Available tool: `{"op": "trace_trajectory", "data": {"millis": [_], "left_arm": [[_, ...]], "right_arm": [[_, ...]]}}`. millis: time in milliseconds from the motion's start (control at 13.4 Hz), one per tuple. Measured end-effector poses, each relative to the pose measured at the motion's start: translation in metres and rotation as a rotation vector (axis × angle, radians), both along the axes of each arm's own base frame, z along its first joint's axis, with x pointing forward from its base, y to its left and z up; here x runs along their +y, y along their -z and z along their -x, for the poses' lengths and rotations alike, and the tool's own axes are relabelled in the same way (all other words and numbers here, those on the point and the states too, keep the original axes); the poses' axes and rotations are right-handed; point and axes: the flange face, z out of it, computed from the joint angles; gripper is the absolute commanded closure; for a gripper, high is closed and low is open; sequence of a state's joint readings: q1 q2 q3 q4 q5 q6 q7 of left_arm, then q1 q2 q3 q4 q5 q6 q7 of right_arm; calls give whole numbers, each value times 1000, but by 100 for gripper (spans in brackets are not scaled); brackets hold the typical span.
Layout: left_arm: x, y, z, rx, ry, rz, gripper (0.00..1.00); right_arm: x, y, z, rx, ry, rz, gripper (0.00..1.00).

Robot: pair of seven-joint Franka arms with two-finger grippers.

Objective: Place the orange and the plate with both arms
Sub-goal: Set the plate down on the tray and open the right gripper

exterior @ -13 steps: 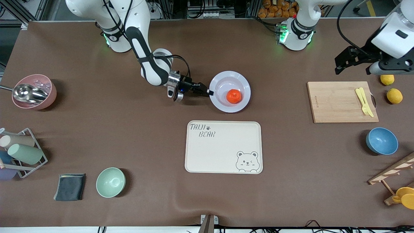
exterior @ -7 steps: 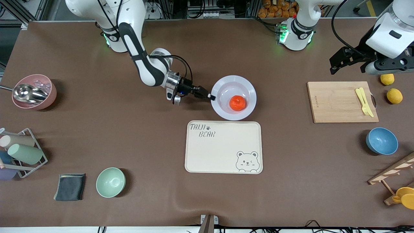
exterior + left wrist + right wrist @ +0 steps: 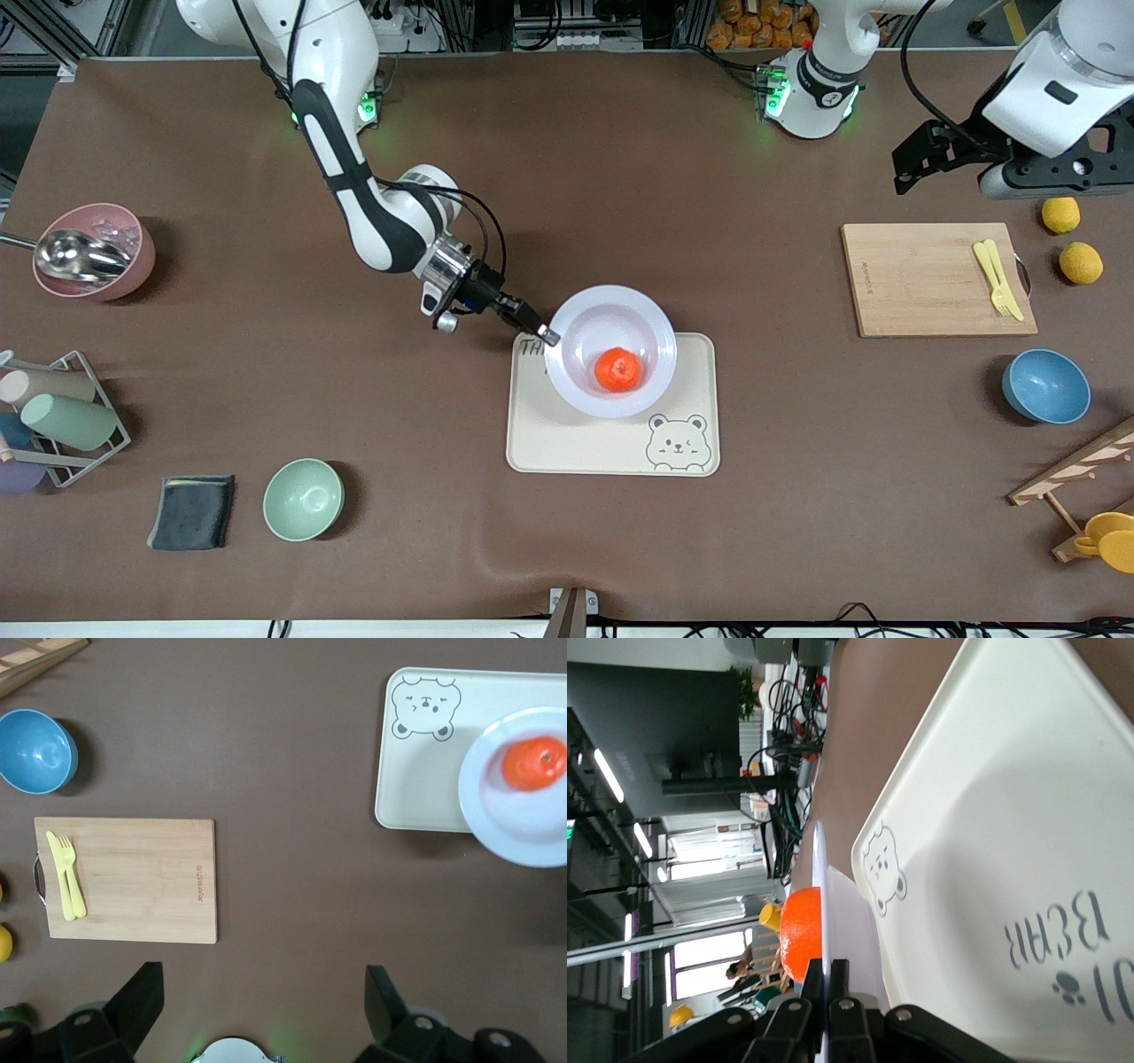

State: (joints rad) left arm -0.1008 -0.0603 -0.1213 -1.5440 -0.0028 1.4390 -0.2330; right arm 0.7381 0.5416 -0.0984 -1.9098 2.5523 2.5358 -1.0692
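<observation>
The white plate, now in the air over the tray, will be let go by my right gripper on the middle of the cream bear tray (image 3: 618,393) (image 3: 952,893), with the plate's rim by the bear's face.
The white plate (image 3: 580,330) carries the orange (image 3: 617,369) in its centre and hangs in the air over the cream bear tray (image 3: 567,443). My right gripper (image 3: 546,336) is shut on the plate's rim at the side toward the right arm's end. In the right wrist view the rim (image 3: 849,930) runs between the fingers, with the orange (image 3: 803,930) beside it and the tray (image 3: 1010,842) underneath. My left gripper (image 3: 921,159) is open and empty, up in the air near the cutting board (image 3: 921,283). The left wrist view shows the plate (image 3: 523,824), the orange (image 3: 534,763) and the tray (image 3: 416,762).
A wooden cutting board (image 3: 133,877) bears a yellow fork (image 3: 997,276). Two lemons (image 3: 1081,262) lie beside it, and a blue bowl (image 3: 1045,386) sits nearer the camera. A mint-green bowl (image 3: 303,499), a dark cloth (image 3: 191,511), a cup rack (image 3: 62,416) and a pink bowl (image 3: 93,251) stand toward the right arm's end.
My right gripper has carried the plate with the orange toward the front camera, from the bare table to over the bear tray. My left gripper has drifted slightly toward its base.
</observation>
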Motion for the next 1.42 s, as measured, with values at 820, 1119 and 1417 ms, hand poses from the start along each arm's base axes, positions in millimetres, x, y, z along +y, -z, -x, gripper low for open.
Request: {"op": "trace_trajectory", "data": {"millis": [820,1119,1417], "left_arm": [[-17,-2,6,-10,96,-46,0],[7,-2,0,-1,102,-7,0],[18,-2,-2,4,102,27,0]], "right_arm": [[15,59,-39,9,19,26,100],[25,69,-32,18,-1,31,100],[24,71,-33,18,1,33,51]]}}
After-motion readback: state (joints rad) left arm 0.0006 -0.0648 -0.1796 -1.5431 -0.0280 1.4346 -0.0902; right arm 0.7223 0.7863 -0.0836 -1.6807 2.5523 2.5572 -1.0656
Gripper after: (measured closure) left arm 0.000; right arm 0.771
